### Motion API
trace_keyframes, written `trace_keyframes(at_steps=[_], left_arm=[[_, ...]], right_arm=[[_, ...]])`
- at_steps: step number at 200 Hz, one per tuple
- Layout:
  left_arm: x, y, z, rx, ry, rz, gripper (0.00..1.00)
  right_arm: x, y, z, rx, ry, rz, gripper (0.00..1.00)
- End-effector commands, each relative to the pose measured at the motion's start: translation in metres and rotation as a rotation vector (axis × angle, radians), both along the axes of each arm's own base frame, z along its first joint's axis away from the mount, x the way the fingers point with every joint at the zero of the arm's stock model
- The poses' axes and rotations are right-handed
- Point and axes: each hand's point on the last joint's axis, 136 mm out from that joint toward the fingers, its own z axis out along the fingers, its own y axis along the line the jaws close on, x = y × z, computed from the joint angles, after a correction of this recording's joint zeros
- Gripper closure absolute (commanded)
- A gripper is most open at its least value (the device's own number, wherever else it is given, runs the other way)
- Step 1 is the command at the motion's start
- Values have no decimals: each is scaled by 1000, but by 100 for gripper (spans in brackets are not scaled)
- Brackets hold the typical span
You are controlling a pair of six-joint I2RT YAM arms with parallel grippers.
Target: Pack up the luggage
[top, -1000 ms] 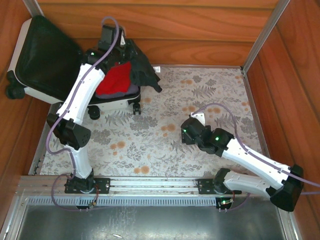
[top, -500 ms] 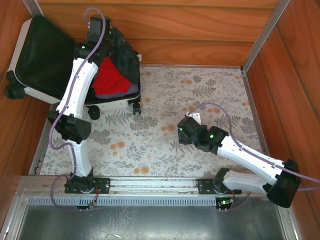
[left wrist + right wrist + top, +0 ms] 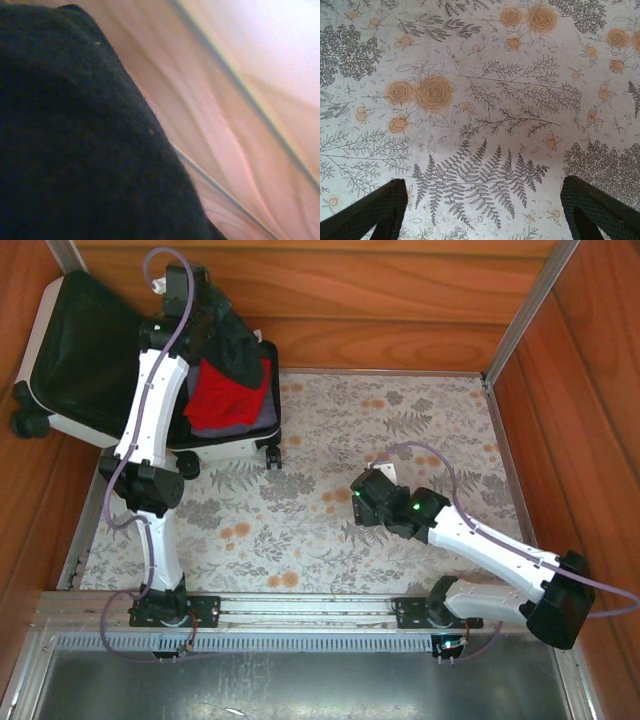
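Observation:
My left gripper has the black garment, which hangs over the open half's back. It will let go of it over the back part of the red garment [image 3: 236, 370] inside the luggage.
The luggage [image 3: 228, 448] lies open at the far left, its black-lined lid [image 3: 90, 350] leaning against the wooden wall. A red garment [image 3: 225, 395] lies in its lower half. My left gripper [image 3: 205, 312] is shut on a black garment [image 3: 235, 345], which hangs over the back of the open half and partly covers the red one. In the left wrist view the black garment [image 3: 75, 140] hides the fingers. My right gripper [image 3: 365, 495] hovers open over the floral cloth, far from the luggage, with nothing between its fingertips [image 3: 385, 210].
The floral tablecloth [image 3: 400, 430] covers the table. Wooden walls [image 3: 350, 300] close in the back and both sides, with metal posts [image 3: 520, 320] at the corners. The luggage wheels [image 3: 272, 455] rest on the cloth near the left arm.
My left arm has swung the black garment left and back, from hanging off the luggage's right side to over the open half. The right gripper has drifted slightly left.

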Motion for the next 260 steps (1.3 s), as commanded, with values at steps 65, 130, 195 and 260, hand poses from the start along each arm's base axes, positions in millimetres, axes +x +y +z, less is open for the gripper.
trace_keyframes(at_steps=[65, 130, 195, 260], left_arm=[[40, 26, 1, -125, -74, 125, 100], [82, 29, 0, -226, -194, 140, 100], [119, 45, 17, -314, -435, 182, 100], [133, 39, -38, -416, -307, 143, 100]], right_arm=[[14, 15, 4, 12, 29, 8, 15], [23, 22, -1, -15, 69, -3, 15], [16, 36, -25, 74, 169, -63, 15], [14, 35, -22, 79, 175, -75, 16]])
